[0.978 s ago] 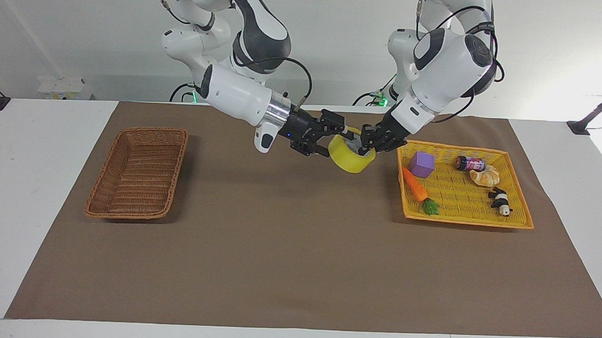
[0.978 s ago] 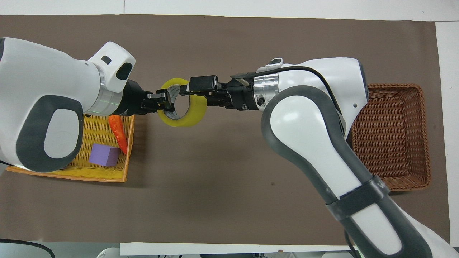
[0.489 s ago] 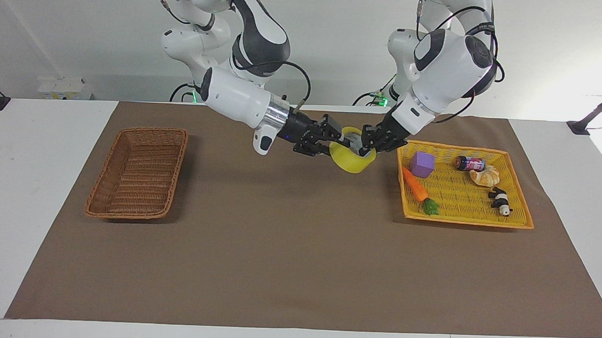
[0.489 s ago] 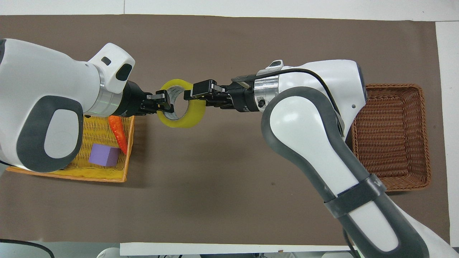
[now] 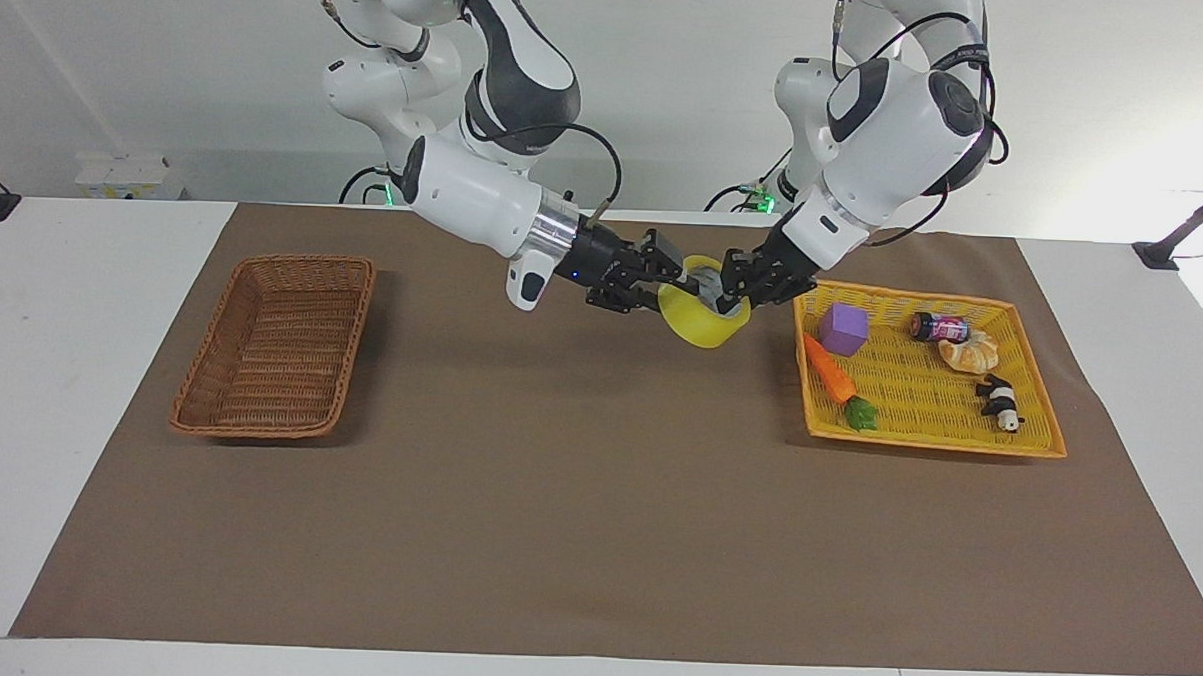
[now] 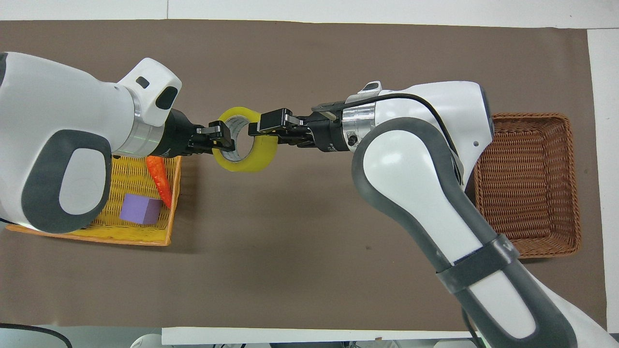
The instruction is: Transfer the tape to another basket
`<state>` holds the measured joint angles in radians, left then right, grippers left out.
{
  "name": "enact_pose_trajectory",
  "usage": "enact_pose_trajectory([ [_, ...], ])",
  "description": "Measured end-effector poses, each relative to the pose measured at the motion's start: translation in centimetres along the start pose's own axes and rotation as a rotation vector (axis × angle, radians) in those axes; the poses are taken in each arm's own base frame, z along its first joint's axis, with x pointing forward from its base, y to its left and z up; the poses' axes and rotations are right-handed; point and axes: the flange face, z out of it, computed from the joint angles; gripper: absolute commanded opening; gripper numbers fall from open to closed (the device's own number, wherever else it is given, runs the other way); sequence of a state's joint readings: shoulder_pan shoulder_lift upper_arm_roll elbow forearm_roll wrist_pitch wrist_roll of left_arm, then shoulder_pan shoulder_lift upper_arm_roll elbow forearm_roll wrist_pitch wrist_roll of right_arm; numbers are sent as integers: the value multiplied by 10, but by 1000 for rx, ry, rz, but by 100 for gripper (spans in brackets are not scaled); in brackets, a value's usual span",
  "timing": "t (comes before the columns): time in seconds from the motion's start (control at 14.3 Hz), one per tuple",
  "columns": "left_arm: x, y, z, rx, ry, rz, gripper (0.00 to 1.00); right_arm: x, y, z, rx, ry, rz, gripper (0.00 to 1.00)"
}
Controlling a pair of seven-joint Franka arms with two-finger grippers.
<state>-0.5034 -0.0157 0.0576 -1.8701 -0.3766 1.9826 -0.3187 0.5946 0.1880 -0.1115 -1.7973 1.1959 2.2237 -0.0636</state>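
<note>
The yellow tape, still hanging over the brown mat, will drop from my right gripper once I release it in the middle of the dark brown wicker basket (image 6: 523, 191).
The yellow tape (image 5: 707, 327) hangs in the air over the brown mat, close to the yellow tray, with both grippers on it. My left gripper (image 5: 731, 285) is shut on the roll's wall at the tray end; it also shows in the overhead view (image 6: 222, 137). My right gripper (image 5: 667, 277) is shut on the wall at the other end of the roll, seen in the overhead view (image 6: 265, 129) pinching the tape (image 6: 256, 159). The dark brown wicker basket (image 5: 309, 261) sits empty at the right arm's end of the table, and shows in the overhead view (image 6: 527, 117).
The flat yellow tray (image 5: 920, 394) at the left arm's end holds a purple cube (image 5: 843, 328), a carrot (image 5: 830, 371), a small can (image 5: 937, 327), a bread piece (image 5: 969, 351) and a panda toy (image 5: 999, 402). Brown mat lies between tray and basket.
My right gripper, open around the roll's wall a second ago, has shut on it. The tape has tilted and shifted slightly. My left gripper has kept its hold.
</note>
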Motion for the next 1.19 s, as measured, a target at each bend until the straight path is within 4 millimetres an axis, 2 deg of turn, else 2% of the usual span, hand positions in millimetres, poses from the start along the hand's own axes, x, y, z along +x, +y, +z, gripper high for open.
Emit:
enact_pose_trajectory([
  [0.14,-2,-7,-23,38,-12,8,100,0,2,1,-2,-1,3,0],
  [0.21,1,-21,-44,50,-22,-14,100,0,2,1,-3,-1,3,0],
  [0.35,11,-70,-91,96,-22,-85,100,2,5,-2,-5,-4,-7,0],
  [0.42,15,-96,-106,158,-6,-110,100,6,10,-9,-10,-10,-16,0],
  [0.56,24,-140,-120,289,33,-138,100,25,34,-40,-37,-32,-31,0],
  [0.7,32,-186,-135,335,33,-92,100,48,72,-95,-58,-60,-38,0],
  [0.84,34,-233,-150,338,15,-5,100,66,123,-168,-86,-75,-15,0],
  [0.91,34,-245,-154,339,11,19,100,70,152,-211,-98,-75,11,0],
  [1.05,33,-243,-153,339,-3,46,100,65,211,-295,-146,-74,21,0],
  [1.19,33,-234,-149,343,-9,64,100,49,257,-356,-191,-80,7,0],
])
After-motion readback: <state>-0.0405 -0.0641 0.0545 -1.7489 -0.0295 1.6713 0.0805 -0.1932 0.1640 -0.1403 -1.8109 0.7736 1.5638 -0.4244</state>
